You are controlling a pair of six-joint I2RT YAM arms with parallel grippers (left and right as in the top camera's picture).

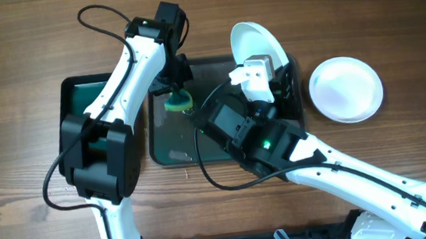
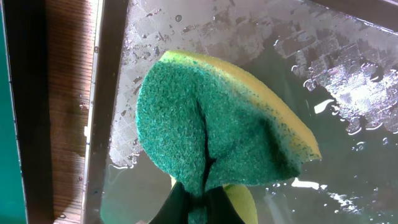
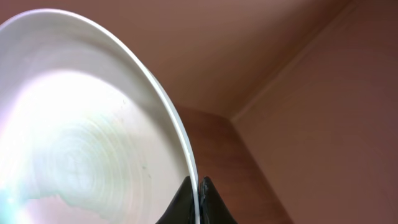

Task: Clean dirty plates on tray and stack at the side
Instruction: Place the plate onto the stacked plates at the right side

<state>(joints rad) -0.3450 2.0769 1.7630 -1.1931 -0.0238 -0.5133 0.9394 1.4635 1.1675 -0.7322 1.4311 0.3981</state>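
Note:
Next, I release the tilted white plate from my right gripper on top of the flat white plate (image 1: 345, 89) beside the grey tray.
My right gripper (image 1: 262, 74) is shut on the rim of a white plate (image 1: 256, 43) and holds it tilted on edge over the far right of the dark grey tray (image 1: 175, 145). In the right wrist view the plate (image 3: 81, 137) looks wet, with only a faint greenish tint, and the jaws (image 3: 199, 186) pinch its rim. My left gripper (image 1: 176, 90) is shut on a green and yellow sponge (image 1: 178, 102) over the tray's left part. In the left wrist view the sponge (image 2: 217, 124) hangs folded from the jaws (image 2: 200, 198) above the wet tray floor (image 2: 354, 162).
A white plate (image 1: 346, 89) lies flat on the wooden table right of the tray; I cannot tell if more lie under it. A smaller dark green tray (image 1: 78, 97) sits left of the grey tray, partly under my left arm. Cables loop over the tray.

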